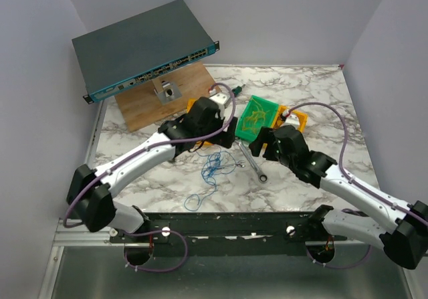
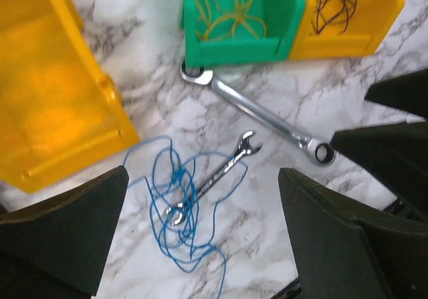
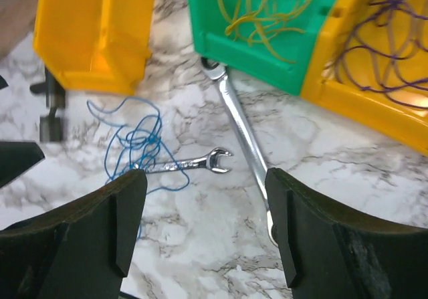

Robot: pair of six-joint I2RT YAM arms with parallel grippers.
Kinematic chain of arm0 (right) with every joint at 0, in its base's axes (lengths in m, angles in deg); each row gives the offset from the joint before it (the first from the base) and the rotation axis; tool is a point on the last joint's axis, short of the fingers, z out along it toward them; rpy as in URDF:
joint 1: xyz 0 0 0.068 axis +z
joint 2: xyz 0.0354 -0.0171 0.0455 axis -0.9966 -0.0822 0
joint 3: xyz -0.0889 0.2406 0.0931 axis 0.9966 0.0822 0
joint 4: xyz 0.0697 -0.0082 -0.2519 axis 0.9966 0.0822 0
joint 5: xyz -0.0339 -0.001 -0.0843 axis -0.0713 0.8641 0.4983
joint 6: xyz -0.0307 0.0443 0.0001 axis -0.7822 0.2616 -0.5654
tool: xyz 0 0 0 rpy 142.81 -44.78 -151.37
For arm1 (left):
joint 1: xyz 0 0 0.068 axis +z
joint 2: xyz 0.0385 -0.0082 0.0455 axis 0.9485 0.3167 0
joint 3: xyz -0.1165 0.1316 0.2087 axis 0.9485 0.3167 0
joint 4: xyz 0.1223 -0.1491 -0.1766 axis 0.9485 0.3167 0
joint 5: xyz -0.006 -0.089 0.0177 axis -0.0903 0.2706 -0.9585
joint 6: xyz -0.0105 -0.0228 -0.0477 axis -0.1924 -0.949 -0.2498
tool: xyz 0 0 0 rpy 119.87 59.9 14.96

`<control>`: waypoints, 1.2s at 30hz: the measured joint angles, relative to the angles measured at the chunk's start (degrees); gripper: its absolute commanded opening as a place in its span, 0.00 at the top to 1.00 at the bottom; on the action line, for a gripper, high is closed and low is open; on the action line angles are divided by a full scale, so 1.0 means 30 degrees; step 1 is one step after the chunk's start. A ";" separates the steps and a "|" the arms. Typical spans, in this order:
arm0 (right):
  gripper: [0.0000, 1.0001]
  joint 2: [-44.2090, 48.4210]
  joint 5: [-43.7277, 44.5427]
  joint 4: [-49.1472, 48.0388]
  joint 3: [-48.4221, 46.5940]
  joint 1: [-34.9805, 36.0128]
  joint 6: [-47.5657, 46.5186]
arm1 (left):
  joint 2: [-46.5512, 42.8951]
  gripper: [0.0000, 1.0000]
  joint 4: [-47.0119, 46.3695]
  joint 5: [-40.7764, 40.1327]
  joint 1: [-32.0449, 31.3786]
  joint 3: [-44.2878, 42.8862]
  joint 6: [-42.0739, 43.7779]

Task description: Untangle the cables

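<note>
The blue wire's outer loop crosses the small silver wrench near the wrench's open end. Next, my right gripper grabs the outer loop (image 1: 233,166) (image 3: 187,178) of the blue wire there.
A tangle of thin blue wire (image 1: 210,168) lies on the marble table, looped over a small silver wrench (image 2: 214,178). It also shows in the left wrist view (image 2: 177,198) and the right wrist view (image 3: 134,142). Yellow wires (image 2: 231,8) lie in a green bin (image 1: 257,118). Dark purple wires (image 3: 394,38) lie in a yellow bin (image 1: 294,118) beside it. No orange wire shows. My left gripper (image 1: 224,138) is open and empty above the tangle (image 2: 202,178). My right gripper (image 1: 257,145) is open and empty, to the right of the tangle (image 3: 204,178).
A long silver ratchet wrench (image 1: 252,162) lies between the grippers, its far end touching the green bin. Another yellow bin (image 2: 53,91) sits under the left arm. A wooden board (image 1: 160,95) and a network switch (image 1: 144,48) stand at the back left.
</note>
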 measured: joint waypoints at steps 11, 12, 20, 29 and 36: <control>0.31 -0.7089 -0.5974 -0.2841 -0.1384 0.0568 -0.3920 | -0.8714 0.17 -0.1989 0.0109 0.0372 1.2029 -0.3249; 0.36 -0.7941 -0.6084 -0.3024 -0.1807 0.0845 -0.4109 | -0.9012 0.20 -0.2171 0.0219 0.0546 1.2356 -0.3351; 0.98 -1.1832 -0.6324 -0.4335 -0.3453 0.1880 -0.4670 | -0.8371 0.33 -0.4736 0.1581 0.1858 1.3967 -0.4095; 0.99 -1.0105 -0.6455 -0.3767 -0.3993 0.1858 -0.4728 | -0.5712 0.48 -0.7570 0.2754 0.2106 1.4134 -0.4510; 0.99 -0.6907 -0.7315 -0.2688 -0.6324 0.1858 -0.4736 | -0.2324 1.00 -0.9340 0.3045 0.2113 1.3384 -0.4889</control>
